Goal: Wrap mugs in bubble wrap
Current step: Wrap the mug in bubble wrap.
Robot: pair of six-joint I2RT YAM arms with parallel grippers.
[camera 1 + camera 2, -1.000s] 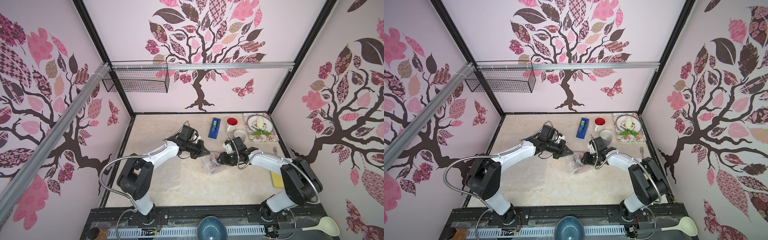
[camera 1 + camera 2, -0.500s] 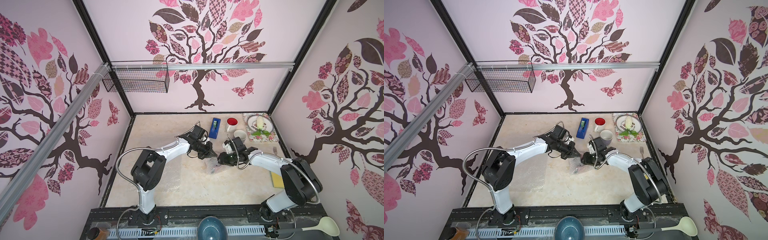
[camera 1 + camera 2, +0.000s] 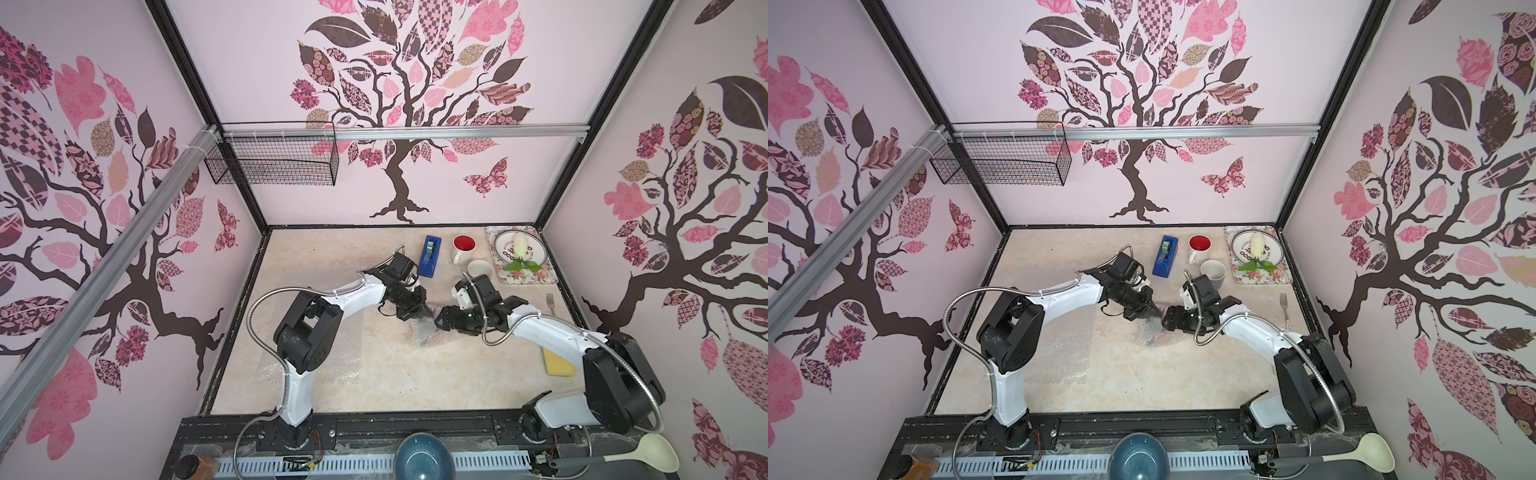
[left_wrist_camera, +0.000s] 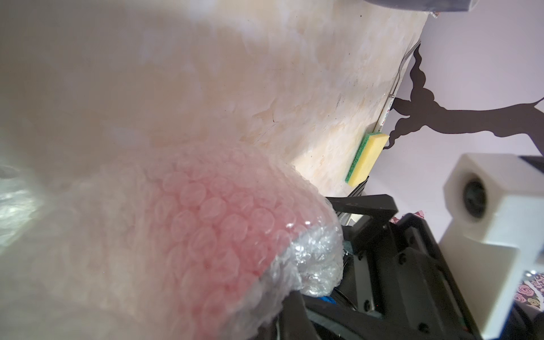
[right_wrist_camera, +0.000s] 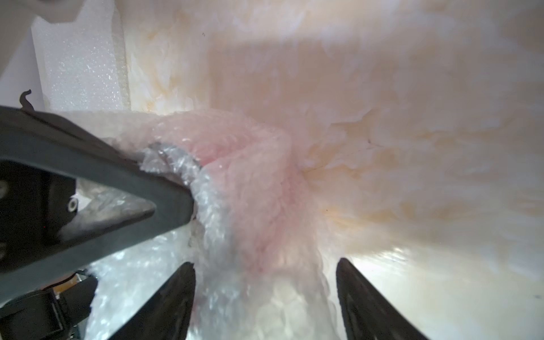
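Observation:
The crumpled wrap at the bundle's end is pressed only by my left gripper, so my right gripper will pinch the loose wrap [image 5: 258,294] beside it before my left gripper leaves.
A mug stands upright mid-table as a bubble wrap bundle [image 3: 428,332] [image 3: 1156,334], showing pink through the wrap [image 4: 212,212] [image 5: 250,191]. My left gripper [image 3: 428,312] [image 3: 1156,313] is shut, its fingers [image 5: 141,188] pushed tip-first into crumpled wrap at the bundle's end. My right gripper [image 3: 438,322] [image 3: 1166,322] [image 5: 265,279] stands open astride the wrap at the same end. The white mug with a red inside [image 3: 463,245] and the lavender mug [image 3: 480,269] stand bare at the back right. A flat bubble wrap sheet [image 3: 328,353] lies on the left.
A blue tape dispenser [image 3: 430,255] stands behind the grippers. A floral tray [image 3: 528,280] with a plate sits in the back right corner. A fork [image 3: 550,303] and a yellow sponge [image 3: 559,361] [image 4: 366,159] lie along the right edge. A blue bowl [image 3: 419,457] and a ladle [image 3: 648,455] rest on the front rail.
My left gripper has moved down and slightly right at the bundle and stayed shut. My right gripper's jaws have spread apart from the bundle.

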